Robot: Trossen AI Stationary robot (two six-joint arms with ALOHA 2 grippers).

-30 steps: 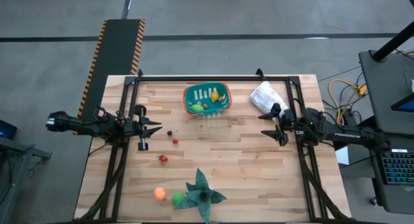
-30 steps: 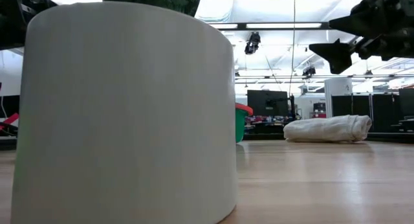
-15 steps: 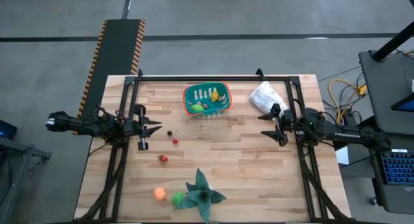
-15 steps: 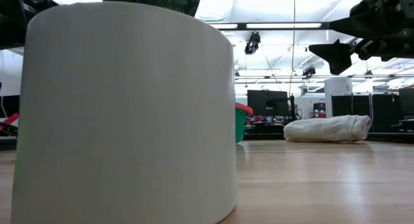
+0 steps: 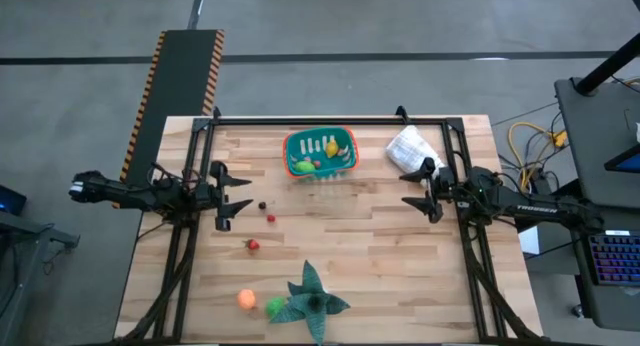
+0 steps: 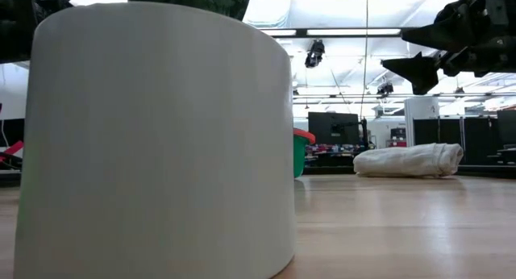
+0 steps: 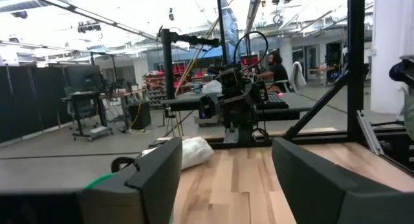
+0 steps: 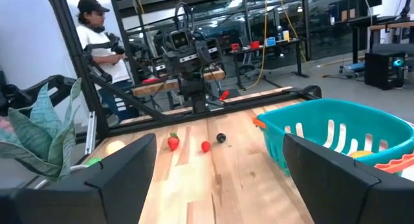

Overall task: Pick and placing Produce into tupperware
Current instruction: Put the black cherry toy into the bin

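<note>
Next, I close my left gripper on the round body of the dark piece point(image 5: 262, 205), the one beside the smaller red piece.
The teal basket point(image 5: 320, 153) with an orange-red rim stands at the far middle of the table and holds green, yellow and red produce. It also shows in the right wrist view point(image 8: 336, 136). On the table lie a dark piece point(image 5: 263, 205), two red pieces point(image 5: 271, 218) point(image 5: 253, 245), an orange piece point(image 5: 246, 299) and a green piece point(image 5: 274, 306). My left gripper point(image 5: 240, 191) is open and empty above the table's left side, left of the dark piece. My right gripper point(image 5: 408, 188) is open and empty above the right side.
A dark green leafy thing point(image 5: 312, 298) lies near the front edge beside the green piece. A wrinkled white towel point(image 5: 410, 148) lies right of the basket. A large white cylinder point(image 6: 153, 142) fills most of the low view. A person point(image 8: 97, 36) stands beyond the table.
My left gripper's fingers have spread wider apart. Nothing on the table has moved.
</note>
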